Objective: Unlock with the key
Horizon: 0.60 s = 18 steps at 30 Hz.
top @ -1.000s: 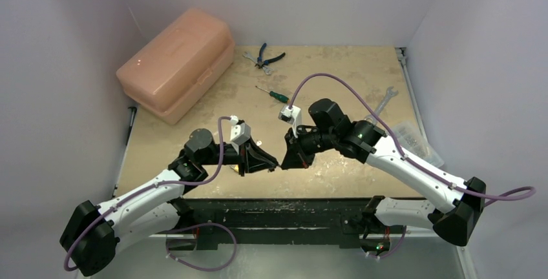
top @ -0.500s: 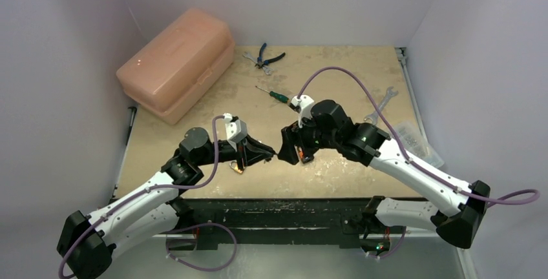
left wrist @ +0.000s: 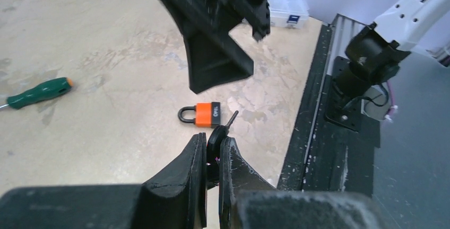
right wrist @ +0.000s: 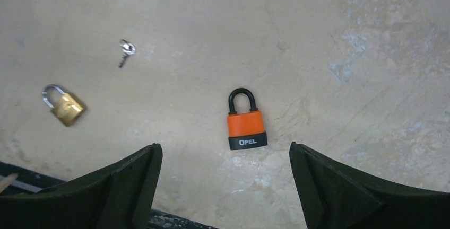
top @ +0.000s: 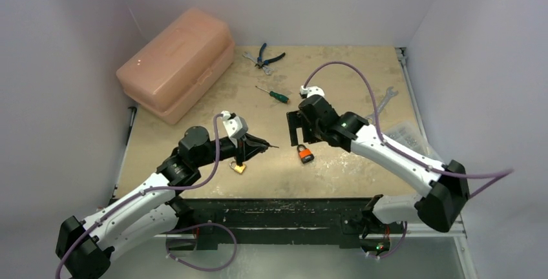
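Observation:
I move my right gripper down to the orange padlock next and close it on the sides of its body (top: 305, 155) (right wrist: 247, 130), below the black shackle.
An orange padlock (top: 305, 155) with a black shackle lies flat on the table, its shackle seated in the body (right wrist: 245, 123). My right gripper (top: 298, 134) hovers just above and behind it, jaws wide apart with nothing between them (right wrist: 224, 152). Left of the padlock, my left gripper (top: 262, 144) is shut on a black-headed key (left wrist: 220, 133). The key's blade points toward the padlock (left wrist: 204, 114) and stops a little short of it.
A brass padlock (right wrist: 65, 107) with a closed shackle and a small silver key (right wrist: 125, 51) lie to the left. Farther back are a pink toolbox (top: 176, 62), pliers (top: 265, 56), a green screwdriver (top: 274, 93), a wrench (top: 382, 103) and a clear parts box (top: 413, 138).
My right gripper opened, and the arm came down and drew back. The left gripper pulled slightly left with the key.

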Each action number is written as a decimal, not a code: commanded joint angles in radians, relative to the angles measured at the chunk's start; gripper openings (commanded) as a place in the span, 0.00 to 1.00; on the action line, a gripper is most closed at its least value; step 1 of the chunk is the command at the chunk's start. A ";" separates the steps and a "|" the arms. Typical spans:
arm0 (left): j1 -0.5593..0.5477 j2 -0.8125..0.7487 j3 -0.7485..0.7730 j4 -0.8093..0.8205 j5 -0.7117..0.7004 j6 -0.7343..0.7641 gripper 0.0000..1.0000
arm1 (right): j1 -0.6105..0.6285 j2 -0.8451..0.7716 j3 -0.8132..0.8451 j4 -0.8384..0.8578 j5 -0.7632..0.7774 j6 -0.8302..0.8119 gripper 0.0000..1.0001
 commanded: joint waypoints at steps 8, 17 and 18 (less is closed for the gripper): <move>-0.006 -0.009 0.092 -0.068 -0.108 0.035 0.00 | -0.008 0.228 -0.003 -0.005 0.075 0.001 0.99; -0.005 -0.004 0.095 -0.077 -0.109 0.034 0.00 | -0.018 0.361 -0.017 0.028 -0.011 -0.024 0.92; -0.005 -0.004 0.096 -0.077 -0.109 0.034 0.00 | -0.023 0.365 -0.022 0.034 -0.016 -0.027 0.90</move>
